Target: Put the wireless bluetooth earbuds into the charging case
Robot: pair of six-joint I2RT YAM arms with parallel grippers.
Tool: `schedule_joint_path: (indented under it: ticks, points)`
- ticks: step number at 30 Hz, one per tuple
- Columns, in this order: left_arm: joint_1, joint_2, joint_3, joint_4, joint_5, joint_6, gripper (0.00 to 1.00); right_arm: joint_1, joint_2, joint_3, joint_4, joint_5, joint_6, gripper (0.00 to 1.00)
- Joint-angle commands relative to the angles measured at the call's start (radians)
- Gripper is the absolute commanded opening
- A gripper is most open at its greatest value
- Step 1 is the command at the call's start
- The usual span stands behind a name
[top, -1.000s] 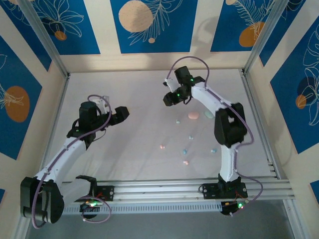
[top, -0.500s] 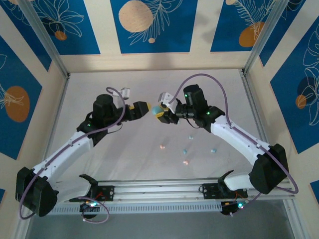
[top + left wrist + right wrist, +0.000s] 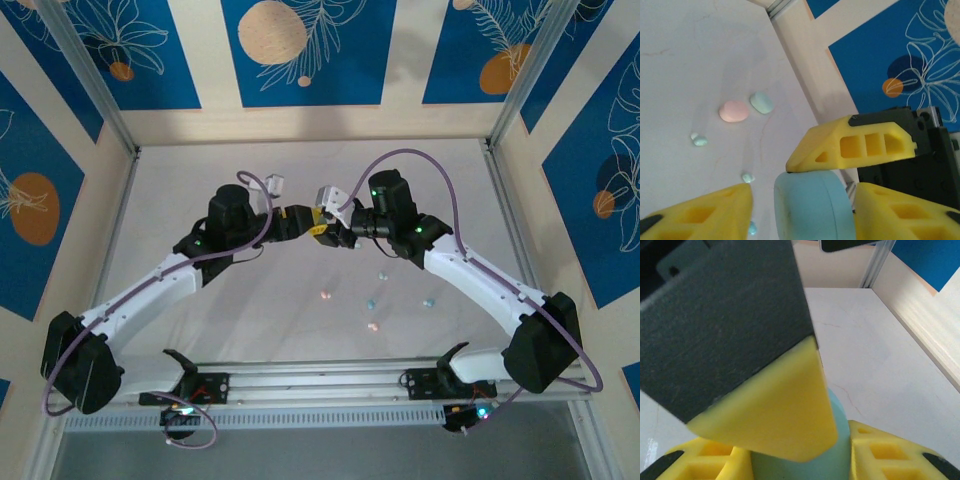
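Observation:
The charging case is crowded by both grippers, so my left gripper should clamp it while my right gripper opens, backs away and takes hold again of the case's loose end (image 3: 800, 469).
A light blue charging case (image 3: 810, 205) hangs above the table, and my right gripper (image 3: 800, 442) is shut on it (image 3: 840, 440). My left gripper (image 3: 802, 192) has come up opposite and stands open, its jaws straddling the same case. One pad lies against the case and a narrow gap shows beside the other. The two grippers meet over the table's middle, left (image 3: 298, 220) and right (image 3: 322, 226). Several tiny pink and blue earbuds (image 3: 372, 301) lie loose on the table below them, some also in the left wrist view (image 3: 699, 140).
A pink case (image 3: 734, 111) and a pale teal case (image 3: 761, 102) lie side by side farther back on the table. The wooden wall (image 3: 805, 65) and its metal rail close off that side. Loose earbuds (image 3: 325, 294) lie scattered right of centre.
My right arm carried the blue case from the back to the middle. My left arm swung right to meet it, and its jaws narrowed around the case.

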Motion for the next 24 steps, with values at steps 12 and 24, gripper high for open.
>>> schedule_joint_path:
  ticks: [12, 24]
  points:
    - [-0.013, -0.057, 0.006, 0.041, -0.078, -0.128, 0.20, -0.017, -0.120, -0.138, 0.269, 0.034, 0.084, 0.61]
    - [-0.014, -0.130, -0.117, 0.241, -0.070, -0.393, 0.20, -0.070, -0.125, -0.236, 0.498, -0.112, 0.131, 0.66]
